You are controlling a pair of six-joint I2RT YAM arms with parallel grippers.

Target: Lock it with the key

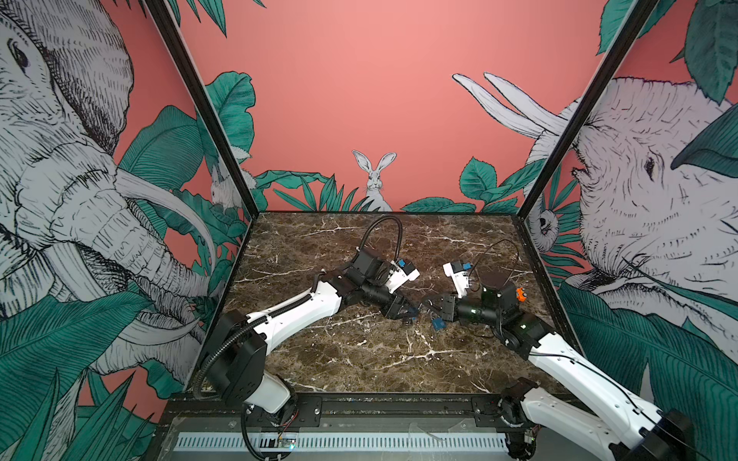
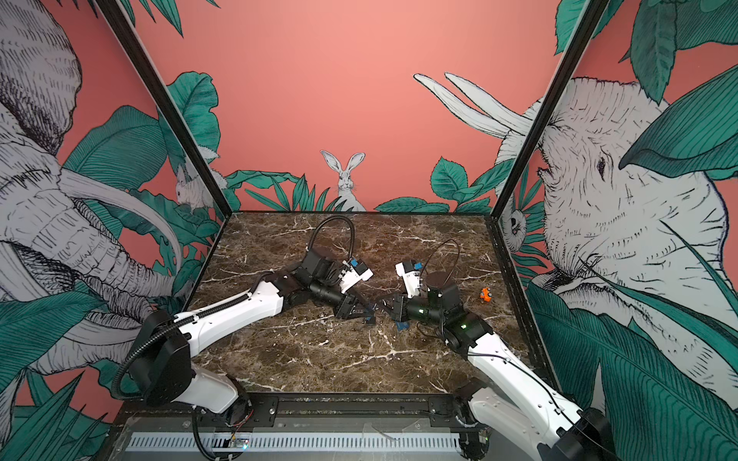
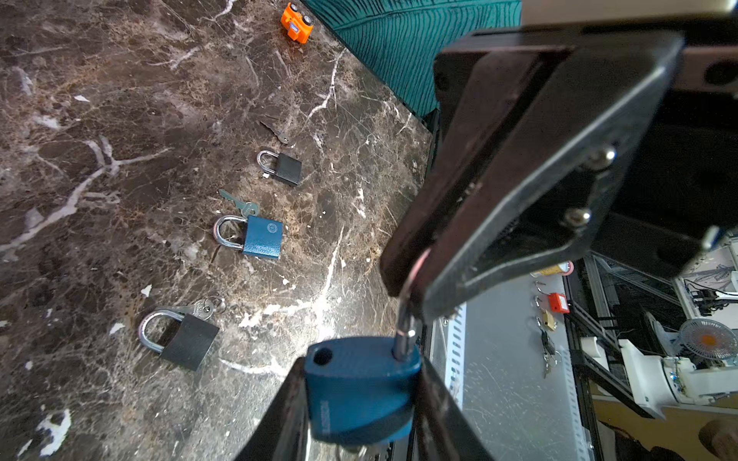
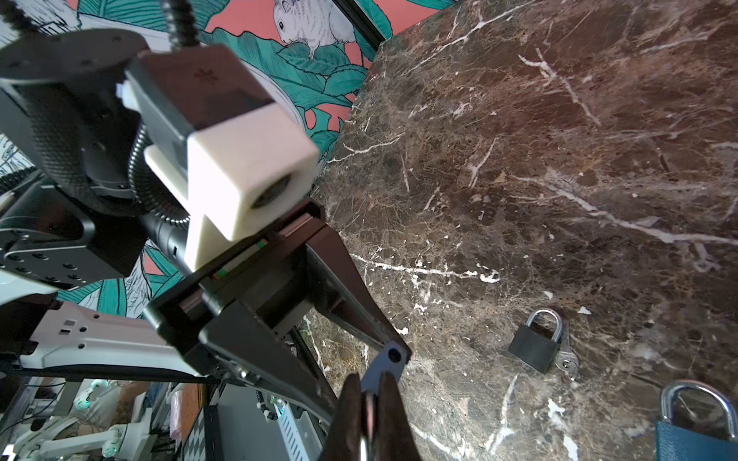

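My left gripper holds the blue padlock's narrow edges. It should open next, so that my right gripper can turn the padlock by its shackle and my left gripper can then take the padlock's flat sides point(image 3: 360, 401).
My left gripper point(image 3: 359, 361) is shut on the body of a blue padlock point(image 3: 359, 391), holding it off the table. The padlock's shackle point(image 3: 404, 331) is raised, leaving one hole in the body empty. My right gripper point(image 4: 369, 383) is shut on that shackle from the opposite side. A silvery bit that looks like the key point(image 3: 352, 451) shows under the lock body, mostly hidden. In both top views the two grippers point(image 1: 413, 315) point(image 2: 385, 311) meet over the middle of the table.
On the marble table point(image 3: 120, 119) lie a second blue padlock point(image 3: 259, 237) with a key point(image 3: 239, 203), a dark padlock point(image 3: 183, 339) with a key point(image 3: 203, 309), a small black padlock point(image 3: 285, 167) and a loose key point(image 3: 275, 131). An orange toy car point(image 1: 520, 294) sits at the right.
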